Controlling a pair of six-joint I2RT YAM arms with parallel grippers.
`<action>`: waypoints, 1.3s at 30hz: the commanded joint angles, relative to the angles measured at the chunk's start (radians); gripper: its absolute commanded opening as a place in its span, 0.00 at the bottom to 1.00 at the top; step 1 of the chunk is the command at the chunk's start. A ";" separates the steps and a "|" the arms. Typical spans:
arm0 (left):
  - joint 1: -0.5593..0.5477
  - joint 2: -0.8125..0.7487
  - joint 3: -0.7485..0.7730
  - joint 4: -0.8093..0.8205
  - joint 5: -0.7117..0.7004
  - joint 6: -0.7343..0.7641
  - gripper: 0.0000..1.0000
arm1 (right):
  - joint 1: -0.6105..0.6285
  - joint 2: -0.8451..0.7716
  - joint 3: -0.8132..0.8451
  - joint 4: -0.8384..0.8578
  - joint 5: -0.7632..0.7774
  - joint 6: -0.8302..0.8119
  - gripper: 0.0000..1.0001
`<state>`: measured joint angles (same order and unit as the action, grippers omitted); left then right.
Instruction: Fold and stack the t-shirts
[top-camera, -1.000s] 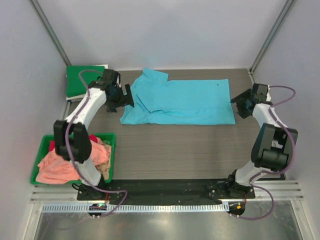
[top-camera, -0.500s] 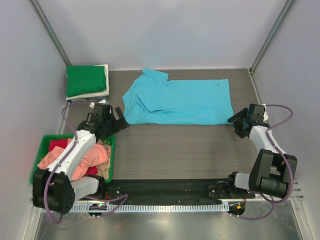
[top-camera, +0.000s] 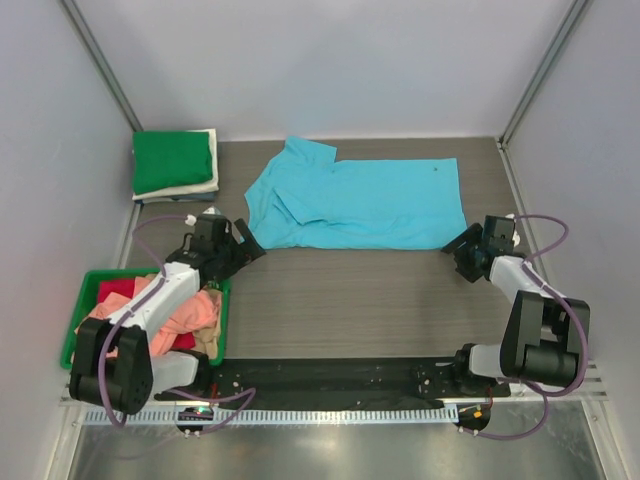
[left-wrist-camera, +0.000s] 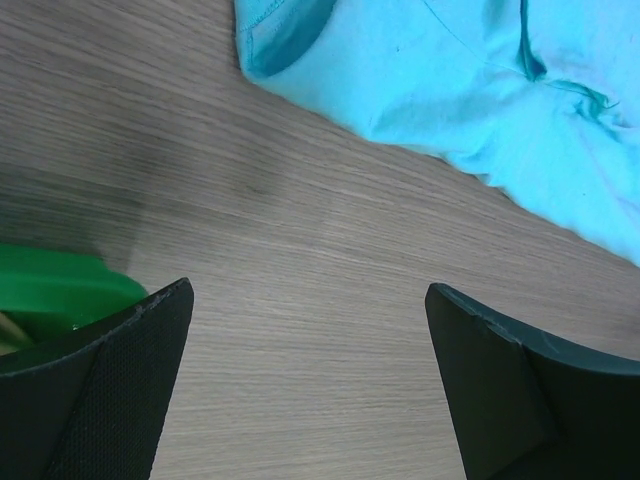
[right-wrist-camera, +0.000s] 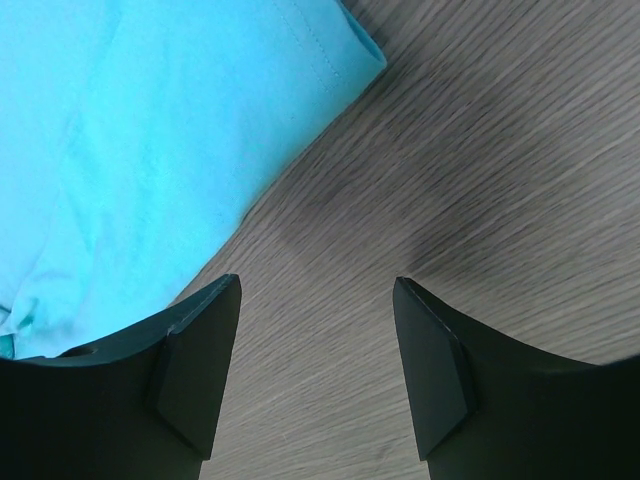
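Note:
The robot's left gripper should next move to the sky-blue t-shirt's near corner at the collar end (top-camera: 264, 246) (left-wrist-camera: 352, 122) and close there.
A sky-blue t-shirt (top-camera: 360, 200) lies folded lengthwise on the wooden table, collar end to the left. It also shows in the left wrist view (left-wrist-camera: 470, 90) and in the right wrist view (right-wrist-camera: 150, 130). My left gripper (top-camera: 243, 253) is open and empty, low over the table just off the shirt's near-left corner. My right gripper (top-camera: 458, 245) is open and empty, low beside the shirt's near-right corner. A folded green t-shirt (top-camera: 172, 161) lies on a cream one (top-camera: 205, 187) at the back left. Salmon-pink (top-camera: 130, 330), red (top-camera: 118, 289) and tan (top-camera: 210, 335) shirts lie in a heap.
The heap lies in a green plastic bin (top-camera: 222, 275) at the near left; its corner shows in the left wrist view (left-wrist-camera: 60, 290). Grey walls close the table in on three sides. A black rail runs along the near edge.
Both arms have drawn back from the shirt's far ends toward the near side and lowered. The left gripper came from the collar end, the right from the hem end. The shirt lies as before.

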<state>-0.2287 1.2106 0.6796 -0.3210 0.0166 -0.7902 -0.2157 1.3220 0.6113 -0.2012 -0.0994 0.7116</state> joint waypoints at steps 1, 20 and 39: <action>0.000 0.035 -0.008 0.046 0.011 -0.023 1.00 | 0.003 0.019 -0.001 0.063 -0.006 -0.006 0.68; -0.124 0.144 0.058 0.025 -0.159 -0.089 1.00 | 0.003 0.057 -0.001 0.091 0.000 -0.020 0.68; -0.038 0.552 0.362 0.063 -0.158 -0.146 0.85 | -0.007 0.290 0.142 0.151 0.084 0.055 0.54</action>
<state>-0.2962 1.7218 1.0054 -0.2657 -0.1448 -0.9146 -0.2173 1.5719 0.7471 -0.0471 -0.0677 0.7620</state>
